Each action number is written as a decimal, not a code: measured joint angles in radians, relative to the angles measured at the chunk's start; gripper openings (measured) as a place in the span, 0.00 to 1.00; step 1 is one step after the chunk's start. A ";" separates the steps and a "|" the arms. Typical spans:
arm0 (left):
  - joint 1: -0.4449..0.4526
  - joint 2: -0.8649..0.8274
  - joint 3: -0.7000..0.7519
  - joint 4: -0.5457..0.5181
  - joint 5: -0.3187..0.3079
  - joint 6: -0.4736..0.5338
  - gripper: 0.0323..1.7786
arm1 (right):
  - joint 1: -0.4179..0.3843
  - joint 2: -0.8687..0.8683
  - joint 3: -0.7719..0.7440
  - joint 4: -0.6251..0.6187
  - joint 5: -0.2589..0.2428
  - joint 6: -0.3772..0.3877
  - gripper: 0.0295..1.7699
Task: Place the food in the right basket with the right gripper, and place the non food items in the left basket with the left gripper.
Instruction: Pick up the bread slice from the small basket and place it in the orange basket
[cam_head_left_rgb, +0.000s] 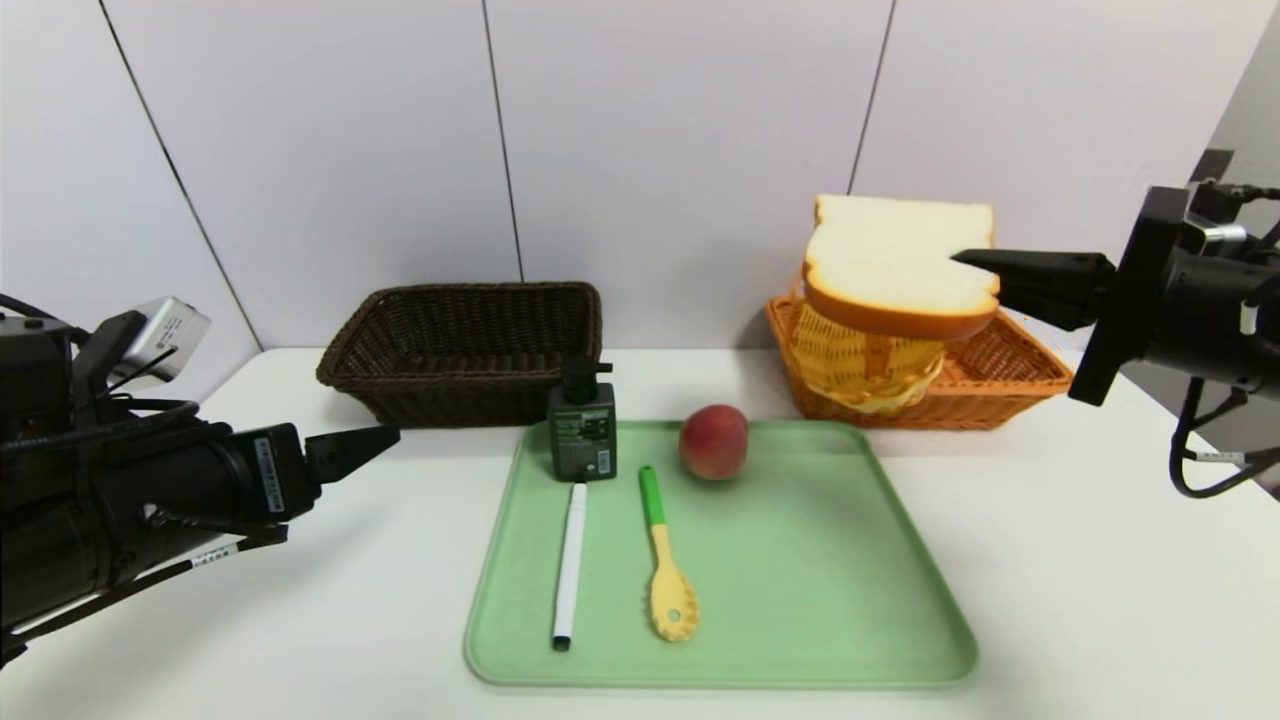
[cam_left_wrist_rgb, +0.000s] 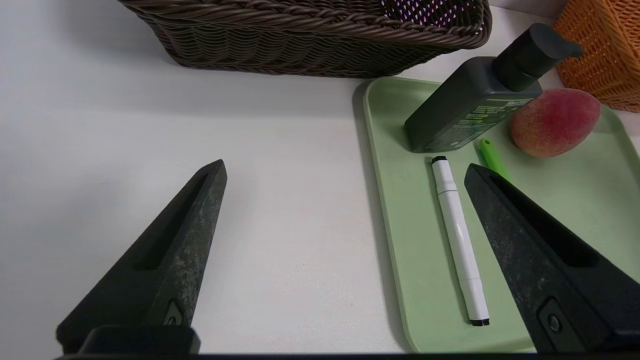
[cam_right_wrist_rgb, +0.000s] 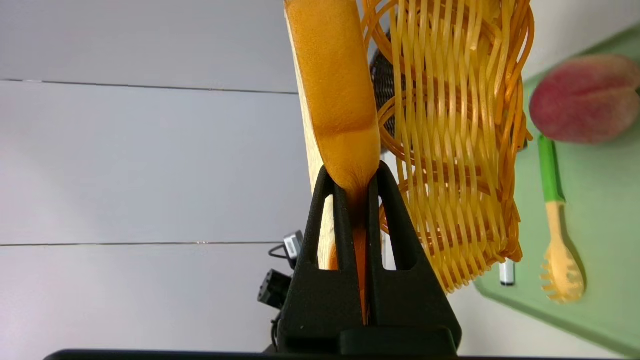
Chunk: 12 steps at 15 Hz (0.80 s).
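Note:
Next, my right gripper lets go of the bread slice inside the orange basket's end (cam_head_left_rgb: 828, 332) nearest the dark brown basket.
My right gripper (cam_head_left_rgb: 965, 262) is shut on the crust edge of a bread slice (cam_head_left_rgb: 900, 265), held in the air above the orange right basket (cam_head_left_rgb: 1010, 375). In the right wrist view its jaws (cam_right_wrist_rgb: 354, 172) pinch the crust. A peach (cam_head_left_rgb: 714, 441) lies on the green tray (cam_head_left_rgb: 820, 580) with the dark green pump bottle (cam_head_left_rgb: 581, 430), the white marker (cam_head_left_rgb: 570, 560) and the yellow spoon (cam_head_left_rgb: 665, 570). My left gripper (cam_left_wrist_rgb: 346, 169) hangs open and empty over the table left of the tray, near the dark brown left basket (cam_head_left_rgb: 460, 350).
A small yellow woven basket (cam_head_left_rgb: 860, 365) hangs in the air by the orange basket's near left corner, carried along with the bread. Both big baskets sit against the back wall. White table (cam_head_left_rgb: 1100, 580) lies bare on either side of the tray.

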 joint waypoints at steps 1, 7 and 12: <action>0.000 0.000 0.000 0.000 0.000 0.000 0.95 | -0.004 0.009 -0.013 0.003 0.003 0.001 0.04; 0.000 -0.003 0.000 0.000 -0.001 -0.005 0.95 | -0.027 0.038 -0.033 0.005 -0.003 0.018 0.04; 0.000 -0.013 0.015 0.002 -0.001 -0.002 0.95 | -0.095 0.116 -0.124 0.000 -0.005 0.077 0.04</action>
